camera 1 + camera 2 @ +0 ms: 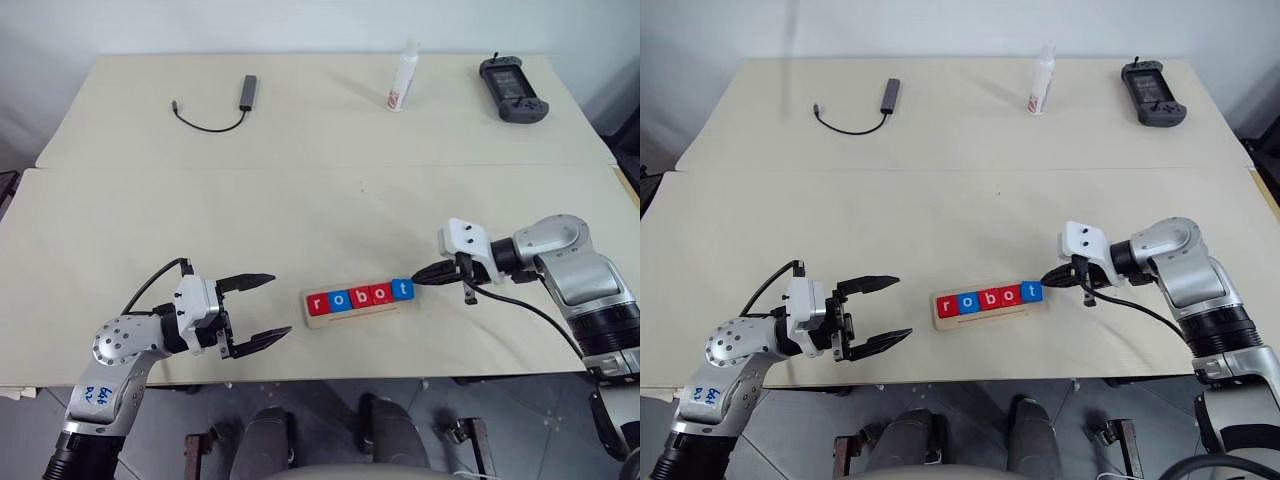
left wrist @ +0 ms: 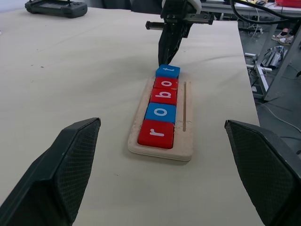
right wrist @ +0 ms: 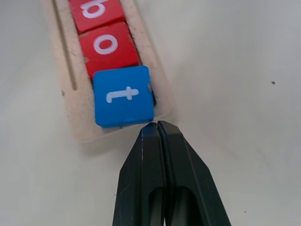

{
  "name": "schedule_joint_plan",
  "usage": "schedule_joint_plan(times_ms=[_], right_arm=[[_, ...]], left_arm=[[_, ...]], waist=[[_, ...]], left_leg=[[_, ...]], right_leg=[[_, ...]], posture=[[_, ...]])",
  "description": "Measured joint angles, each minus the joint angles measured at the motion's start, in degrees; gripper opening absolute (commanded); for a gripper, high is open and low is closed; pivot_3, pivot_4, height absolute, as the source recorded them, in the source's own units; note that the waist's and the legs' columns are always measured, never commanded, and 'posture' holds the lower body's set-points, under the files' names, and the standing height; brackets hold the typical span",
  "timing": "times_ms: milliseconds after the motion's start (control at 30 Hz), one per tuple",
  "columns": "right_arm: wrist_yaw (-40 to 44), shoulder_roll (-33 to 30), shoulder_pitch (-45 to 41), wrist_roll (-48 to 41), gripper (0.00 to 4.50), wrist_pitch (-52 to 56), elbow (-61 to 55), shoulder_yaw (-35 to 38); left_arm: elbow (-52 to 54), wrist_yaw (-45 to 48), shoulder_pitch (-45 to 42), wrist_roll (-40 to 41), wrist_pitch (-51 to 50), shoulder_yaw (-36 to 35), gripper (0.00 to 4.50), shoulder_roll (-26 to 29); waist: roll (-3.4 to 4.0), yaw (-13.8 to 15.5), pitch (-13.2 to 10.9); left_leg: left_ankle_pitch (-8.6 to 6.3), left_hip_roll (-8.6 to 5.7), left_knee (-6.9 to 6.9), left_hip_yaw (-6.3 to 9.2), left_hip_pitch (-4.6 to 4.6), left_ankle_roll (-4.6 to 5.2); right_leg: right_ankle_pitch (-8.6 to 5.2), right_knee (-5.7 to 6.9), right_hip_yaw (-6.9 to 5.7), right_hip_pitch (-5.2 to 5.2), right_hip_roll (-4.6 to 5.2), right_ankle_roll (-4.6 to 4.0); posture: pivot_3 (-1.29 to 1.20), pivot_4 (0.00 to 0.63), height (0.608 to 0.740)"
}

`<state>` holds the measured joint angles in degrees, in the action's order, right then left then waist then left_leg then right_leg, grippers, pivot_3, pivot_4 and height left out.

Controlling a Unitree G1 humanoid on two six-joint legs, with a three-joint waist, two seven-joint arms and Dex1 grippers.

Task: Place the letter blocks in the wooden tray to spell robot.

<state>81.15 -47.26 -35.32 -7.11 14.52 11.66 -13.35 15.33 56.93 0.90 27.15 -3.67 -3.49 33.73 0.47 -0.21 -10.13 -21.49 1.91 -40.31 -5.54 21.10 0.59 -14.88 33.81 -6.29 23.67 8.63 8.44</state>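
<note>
The wooden tray sits crooked to the table's front edge, so next I back my right gripper off the t block and then turn the tray square by its end [image 1: 409,303].
Several letter blocks [image 1: 360,296] lie in a row on the wooden tray [image 1: 357,312] near the table's front edge, reading r, o, b, o, t in red, blue, red, red, blue. The blue t block [image 3: 123,96] sits at the tray's right end, not quite seated in it. My right gripper [image 3: 157,125] is shut with nothing held, its tips right at the outer edge of the t block [image 1: 403,288]. To the tray's left, apart from it, my left gripper [image 1: 268,307] stands open, pointing at the tray [image 2: 162,148].
At the table's far side lie a black cable with an adapter [image 1: 230,105], a white bottle [image 1: 403,78] and a black handheld controller [image 1: 512,89]. A seam [image 1: 320,167] runs across the table between them and the tray.
</note>
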Motion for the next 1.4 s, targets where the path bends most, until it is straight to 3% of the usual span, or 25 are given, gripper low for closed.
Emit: schedule_joint_plan(times_ms=[533,833,933,1133,1233,1400], right_arm=[[-0.8,-0.4,3.2,-1.1,0.03,2.4,-5.4,1.3],[-1.9,-2.4,16.0,-9.6,0.03,-3.0,-7.8,15.6],[-2.3,-2.5,20.8,-12.4,0.52,-3.8,-8.9,20.7],[-4.5,-3.0,28.2,-14.0,2.45,-2.0,-16.4,22.4],[-5.9,-3.0,28.1,-14.0,2.45,-1.0,-18.5,21.4],[-6.2,-2.8,26.9,-14.4,0.79,2.2,-20.9,16.8]], left_arm=[[-0.4,0.2,0.5,-0.1,1.2,0.0,4.5,0.0],[-0.6,0.8,1.8,0.2,1.1,-1.4,4.5,1.0],[-1.7,1.5,2.3,0.9,0.7,-4.1,4.5,2.5],[-5.0,3.4,1.3,0.9,1.0,-5.6,4.5,3.4],[-5.0,4.3,0.1,0.9,1.4,-5.5,4.5,3.4],[-5.0,5.2,0.3,0.9,1.4,-5.4,4.5,3.0]], waist=[[0.0,0.1,0.0],[-0.01,0.2,0.0],[-0.01,0.2,0.0],[0.0,0.1,0.0],[0.0,0.1,0.0],[0.0,0.1,0.0]], left_leg=[[0.0,-0.01,0.0,0.0,0.0,0.0],[0.0,0.0,0.02,0.0,0.0,0.0],[0.0,0.0,0.02,-0.01,-0.03,0.01],[-0.01,0.0,0.01,-0.03,-0.06,0.01],[-0.01,0.01,0.02,-0.01,-0.06,0.01],[-0.01,0.0,0.01,-0.01,-0.05,0.01]], right_leg=[[0.0,-0.01,0.0,-0.01,0.01,0.0],[0.0,-0.04,-0.01,-0.01,0.0,0.0],[0.0,-0.01,0.01,-0.02,0.0,0.0],[0.0,0.02,0.05,-0.02,0.0,0.0],[0.0,0.02,0.05,-0.02,0.0,0.0],[0.0,0.0,0.05,-0.02,0.0,0.0]], posture=[[0.0,0.15,0.74],[0.0,0.15,0.74],[0.0,0.15,0.74],[0.0,0.15,0.74],[0.0,0.15,0.74],[0.0,0.15,0.74]])
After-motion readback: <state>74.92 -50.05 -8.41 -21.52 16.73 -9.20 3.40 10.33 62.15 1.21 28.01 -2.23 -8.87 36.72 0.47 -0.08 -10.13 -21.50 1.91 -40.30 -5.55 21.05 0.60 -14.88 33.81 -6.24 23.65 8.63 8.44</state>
